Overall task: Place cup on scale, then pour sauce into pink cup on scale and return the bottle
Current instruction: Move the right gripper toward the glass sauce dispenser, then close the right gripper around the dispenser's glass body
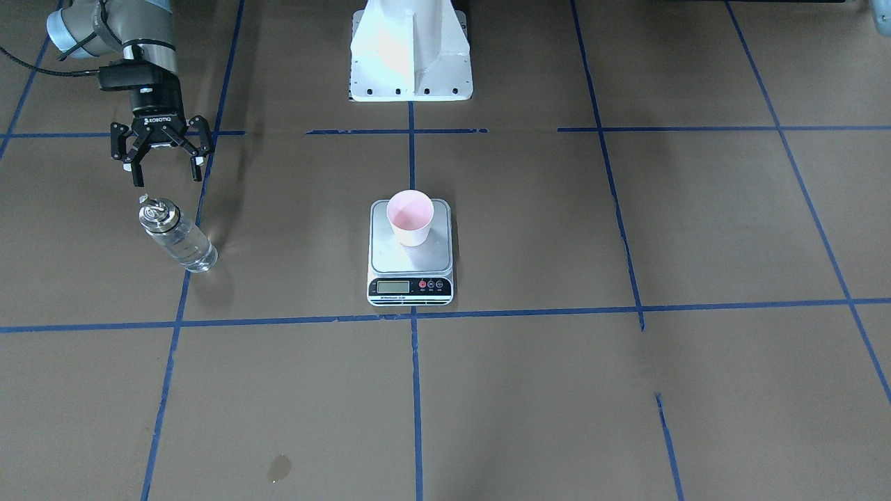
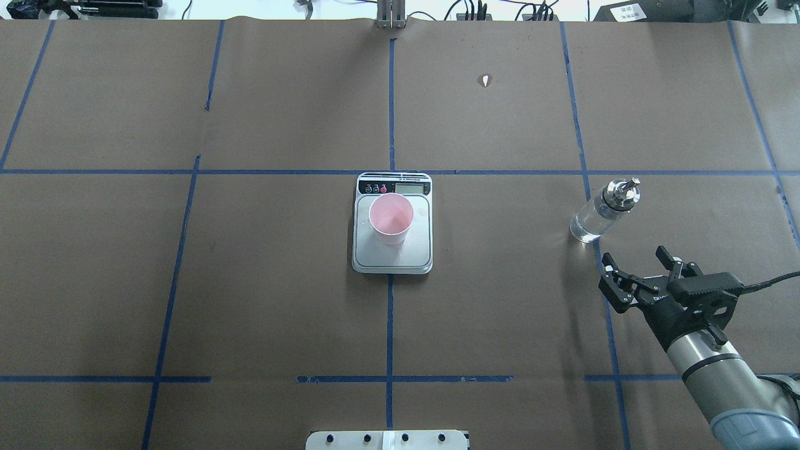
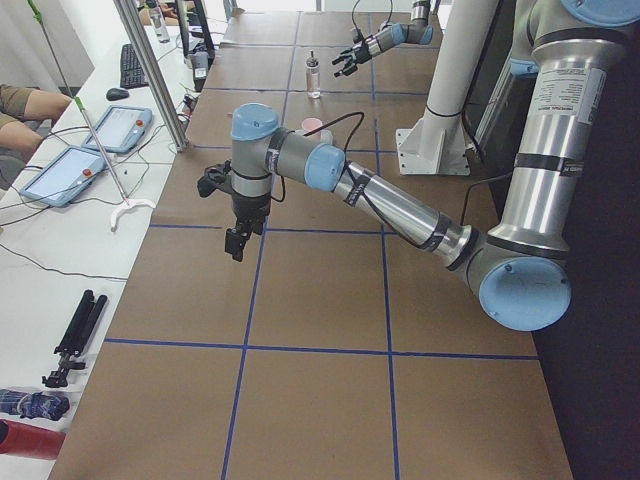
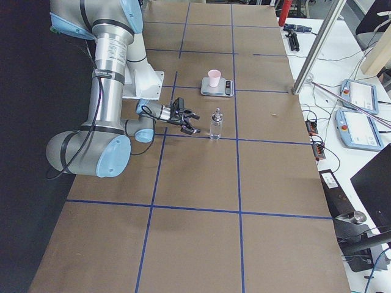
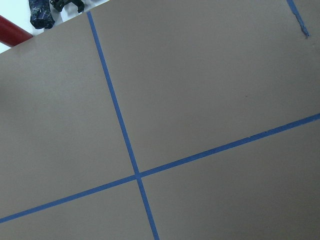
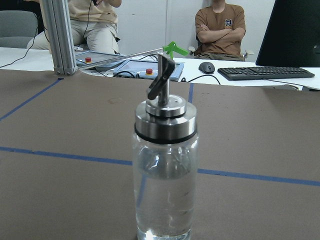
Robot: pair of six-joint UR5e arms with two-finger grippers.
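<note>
The robot's right gripper should next move to the middle of the bottle's glass body (image 1: 180,241) (image 6: 165,185), under the metal pourer cap, and close there.
The pink cup (image 1: 411,217) (image 2: 390,217) stands upright on the steel platform of the scale (image 1: 411,264) (image 2: 392,259), at about its middle. The clear glass bottle (image 1: 177,233) (image 2: 600,212) (image 6: 165,175) with the metal pourer cap stands upright on the table, holding clear sauce. My right gripper (image 1: 167,167) (image 2: 636,265) is open, a short way back from the bottle on the robot's side and not touching it. My left gripper (image 3: 237,243) shows only in the exterior left view, pointing down above bare table; whether it is open or shut I cannot tell.
The white robot pedestal (image 1: 411,52) stands behind the scale. A small wet spot (image 1: 278,467) marks the paper near the operators' edge. A metal post (image 6: 59,35), tablets and seated people (image 6: 220,25) lie beyond the table's far edge.
</note>
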